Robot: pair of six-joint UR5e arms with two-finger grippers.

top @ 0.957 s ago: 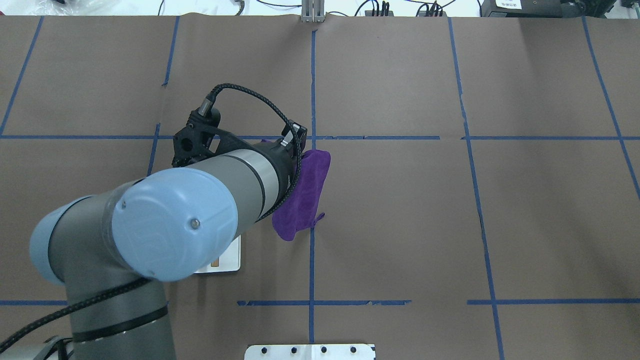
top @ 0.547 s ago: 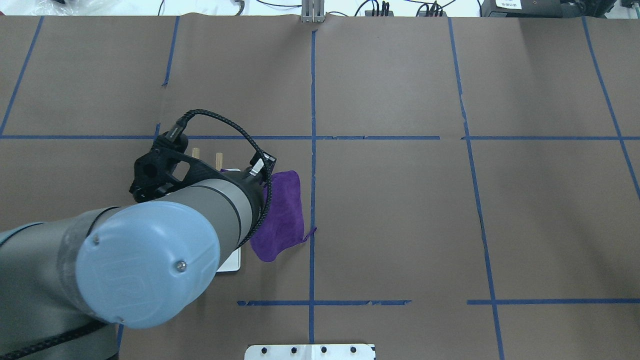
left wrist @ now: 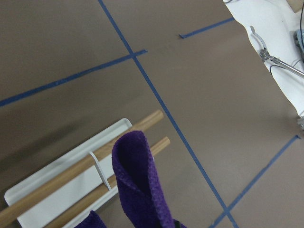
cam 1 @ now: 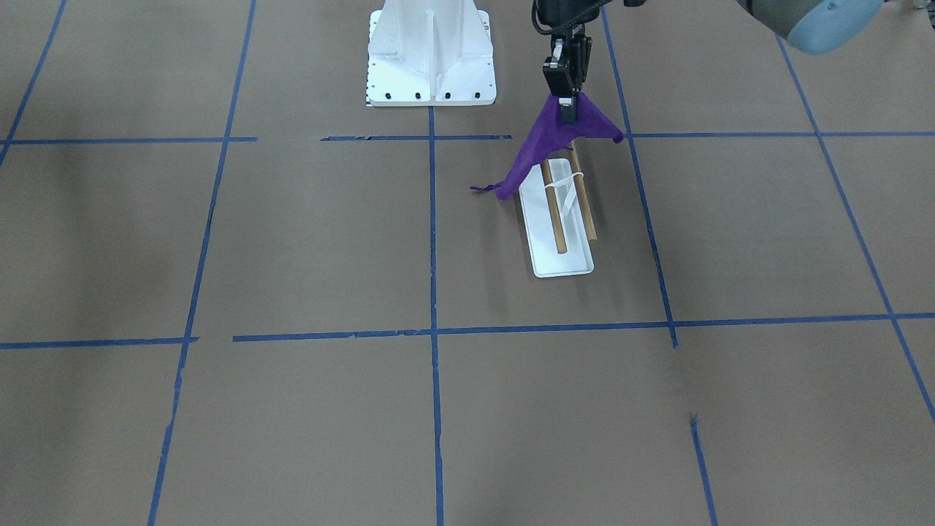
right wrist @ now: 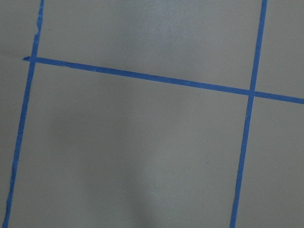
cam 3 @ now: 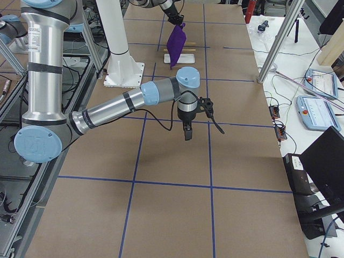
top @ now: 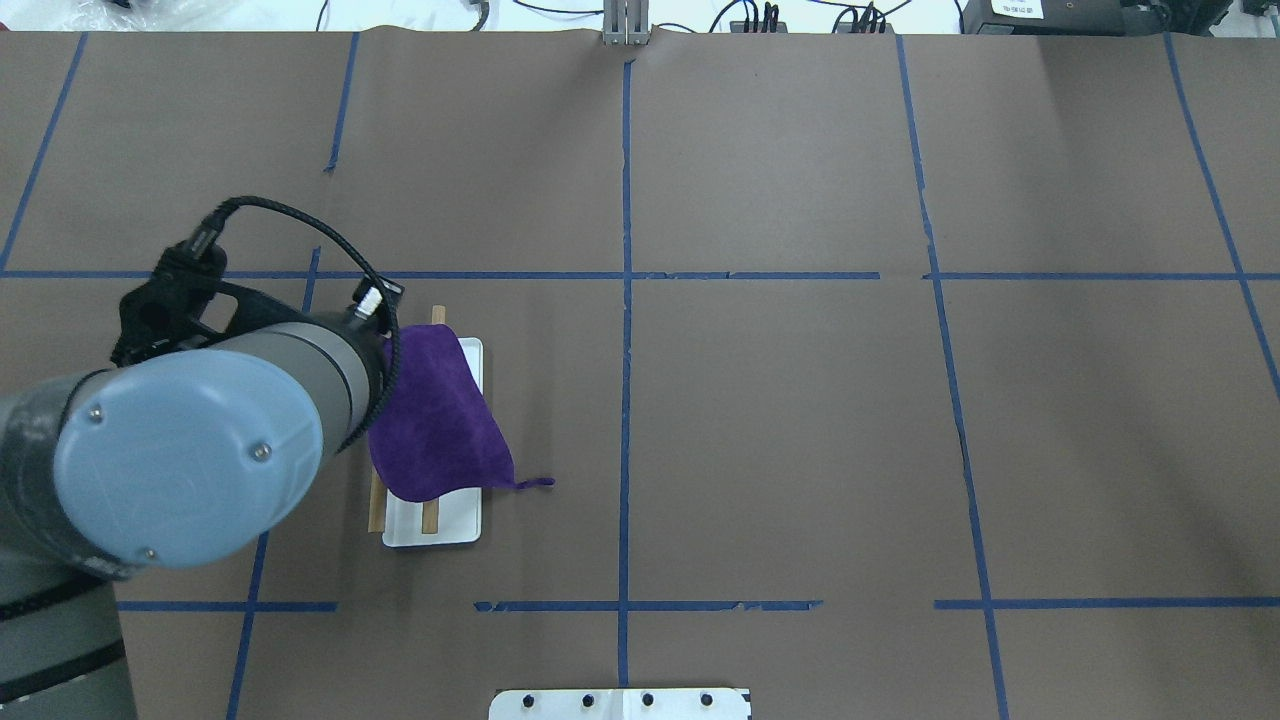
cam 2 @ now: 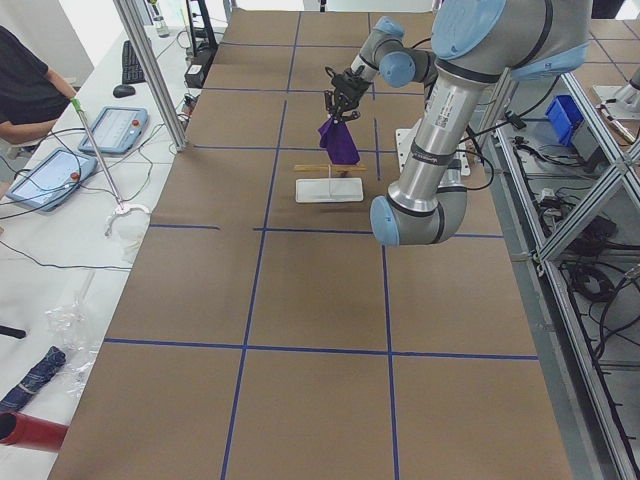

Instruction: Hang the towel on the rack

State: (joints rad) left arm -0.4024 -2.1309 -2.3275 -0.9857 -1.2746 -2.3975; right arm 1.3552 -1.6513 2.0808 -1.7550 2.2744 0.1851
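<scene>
Next, I let go of the purple towel with my left gripper, with it draped across the middle of the two wooden rods (cam 1: 567,198) (left wrist: 89,176).
The purple towel (cam 1: 546,146) hangs from my left gripper (cam 1: 566,108), which is shut on its top corner. It hangs over the near end of the rack (cam 1: 559,248), a white flat base with two wooden rods (cam 1: 555,215). In the overhead view the towel (top: 435,425) covers the middle of the rack (top: 452,527), and the arm hides the gripper. The left wrist view shows a towel fold (left wrist: 140,183) just above the rods (left wrist: 90,164). My right gripper (cam 3: 186,133) hangs over bare table far from the rack. I cannot tell whether it is open or shut.
The large white bolted pedestal (cam 1: 431,51) stands at the robot's side of the table, left of the rack in the front view. Blue tape lines (top: 625,300) divide the brown table cover. Operators' tablets and cables lie on side tables (cam 2: 60,170).
My left arm has carried the towel leftward and toward the robot, from beside the centre tape line to above the rack. The rack has become uncovered by the arm.
</scene>
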